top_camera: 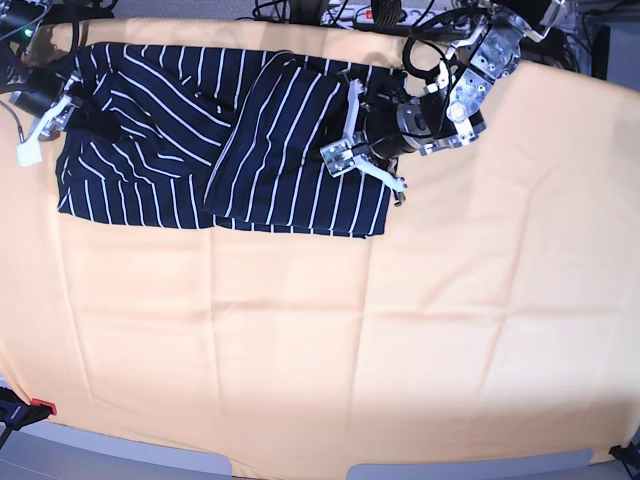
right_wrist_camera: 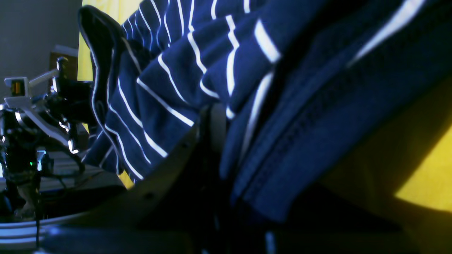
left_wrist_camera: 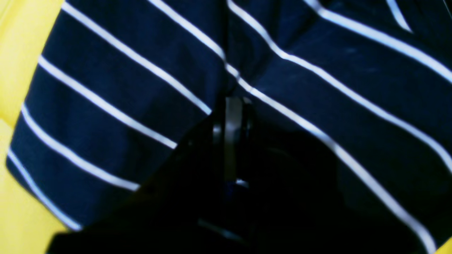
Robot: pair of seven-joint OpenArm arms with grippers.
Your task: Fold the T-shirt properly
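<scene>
The robot's right gripper should release the T-shirt's raised hem on top of the shirt's folded-over part (top_camera: 304, 150).
The T-shirt (top_camera: 150, 140), dark navy with thin white stripes, lies at the back left of the table, and its right part is folded over the middle. My left gripper (top_camera: 352, 155) rests on the shirt's right edge. In the left wrist view its fingers (left_wrist_camera: 231, 102) are pressed together and the striped cloth (left_wrist_camera: 123, 88) puckers toward their tips. My right gripper (top_camera: 52, 115) is at the shirt's left edge. In the right wrist view it (right_wrist_camera: 215, 116) has a hemmed fold of the shirt (right_wrist_camera: 169, 70) bunched in its jaws, raised off the table.
An orange-yellow cloth (top_camera: 400, 330) covers the whole table. Cables and electronics (top_camera: 350, 12) line the back edge. A red clamp (top_camera: 40, 407) sits at the front left corner. The other arm (right_wrist_camera: 53, 102) shows far off in the right wrist view.
</scene>
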